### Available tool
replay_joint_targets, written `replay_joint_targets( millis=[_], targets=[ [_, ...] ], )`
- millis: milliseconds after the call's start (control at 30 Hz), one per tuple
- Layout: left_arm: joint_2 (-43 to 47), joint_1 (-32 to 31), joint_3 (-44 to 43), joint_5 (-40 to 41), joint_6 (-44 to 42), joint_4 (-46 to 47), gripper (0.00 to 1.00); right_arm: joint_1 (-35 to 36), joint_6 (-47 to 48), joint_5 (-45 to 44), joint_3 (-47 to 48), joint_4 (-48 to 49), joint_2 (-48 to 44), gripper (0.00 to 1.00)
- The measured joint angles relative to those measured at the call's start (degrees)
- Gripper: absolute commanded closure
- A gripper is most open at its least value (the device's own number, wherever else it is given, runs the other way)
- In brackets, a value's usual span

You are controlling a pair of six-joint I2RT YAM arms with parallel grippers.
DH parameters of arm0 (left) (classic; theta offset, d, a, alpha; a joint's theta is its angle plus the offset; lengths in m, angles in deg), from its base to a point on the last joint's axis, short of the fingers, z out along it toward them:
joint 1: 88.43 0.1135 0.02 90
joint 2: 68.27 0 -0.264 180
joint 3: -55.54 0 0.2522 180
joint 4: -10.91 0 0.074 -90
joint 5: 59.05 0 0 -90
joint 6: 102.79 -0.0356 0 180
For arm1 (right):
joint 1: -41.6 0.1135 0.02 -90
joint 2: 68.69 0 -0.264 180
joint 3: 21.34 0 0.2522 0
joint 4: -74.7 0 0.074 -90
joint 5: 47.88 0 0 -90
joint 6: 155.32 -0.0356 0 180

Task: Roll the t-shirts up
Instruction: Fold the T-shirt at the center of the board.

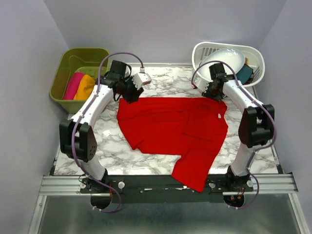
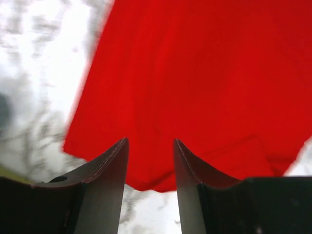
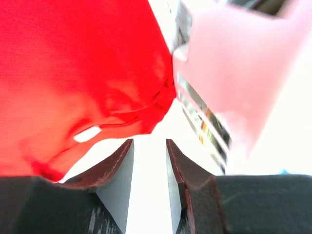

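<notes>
Next, my left gripper should go to the near corner [image 1: 131, 144] [image 2: 271, 168] of the bright red t-shirt, on the green bin's side, and close there.
A bright red t-shirt [image 1: 173, 129] lies spread on the marble table [image 1: 112, 151], one part hanging over the near edge. My left gripper [image 1: 130, 95] hovers at the shirt's far left corner; in the left wrist view its jaws [image 2: 150, 141] stand open over the red cloth [image 2: 204, 83] with nothing between them. My right gripper [image 1: 210, 92] is at the shirt's far right corner; the right wrist view shows it [image 3: 149, 142] open, the red cloth [image 3: 73, 78] just beyond its fingertips. Rolled pink [image 1: 73, 85] and orange [image 1: 86, 87] t-shirts sit in the green bin.
A green bin [image 1: 80, 57] stands at the far left corner. A white basket [image 1: 253, 56] at the far right holds a white bowl [image 1: 226, 61] and a teal dish [image 1: 244, 73]. The metal rail [image 1: 165, 183] runs along the near edge.
</notes>
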Motion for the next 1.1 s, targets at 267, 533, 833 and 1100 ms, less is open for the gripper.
replay_joint_targets(
  millis=[267,533,833,1100],
  targets=[
    [1.9,-7.7,14.2,-7.5,-9.2,-11.4,0.47,2.1,-9.3,6.0,-4.5,-4.7,-8.5,0.58],
    [1.0,-20.4,17.9,1.7,-1.1,-7.7,0.57,2.1,-12.1,7.1,-8.1,-7.8,-8.8,0.58],
    [-3.1,-23.6,19.3,14.5,12.0,-3.8,0.59,2.1,-12.6,7.1,-6.3,-9.2,-9.0,0.58],
    [-3.6,-25.0,21.4,18.9,19.1,-2.1,0.6,2.1,-12.6,7.3,-5.3,-10.5,-8.9,0.58]
  ],
)
